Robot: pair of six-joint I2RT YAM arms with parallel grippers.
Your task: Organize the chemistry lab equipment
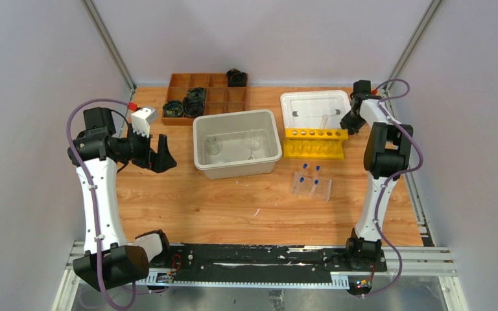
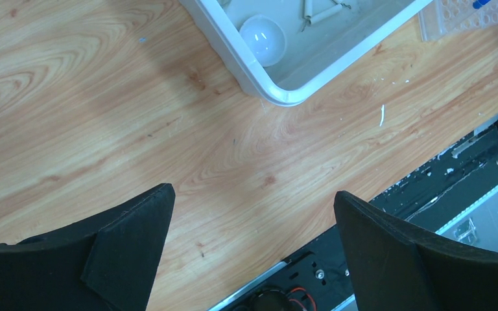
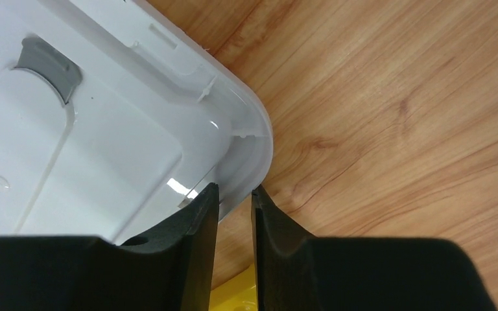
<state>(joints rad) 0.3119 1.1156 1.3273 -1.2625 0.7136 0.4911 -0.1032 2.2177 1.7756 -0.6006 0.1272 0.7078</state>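
The robot's left gripper should next close on the white lid's short edge (image 1: 283, 110) nearest the white bin, at the opposite end from the right gripper.
A white bin (image 1: 237, 167) in the middle holds two small clear beakers (image 1: 213, 146). The left wrist view shows a white dome (image 2: 262, 40) and thin white sticks (image 2: 324, 13) inside the bin (image 2: 279, 94). Right of the bin stand a yellow rack (image 1: 314, 144) and a clear plastic rack (image 1: 311, 184) with blue-capped tubes. A white lid (image 1: 314, 103) lies behind the yellow rack. My right gripper (image 3: 235, 189) straddles the lid's (image 3: 104, 129) right front corner rim with a narrow gap. Whether it is pressing on the rim I cannot tell. My left gripper (image 2: 253, 194) hangs wide open over bare wood, left of the bin.
A brown wooden divided tray (image 1: 217, 97) with black coiled objects sits at the back left. A thin tube (image 1: 324, 121) stands in the yellow rack. The black base rail (image 1: 253, 259) runs along the near edge. Grey walls close in both sides.
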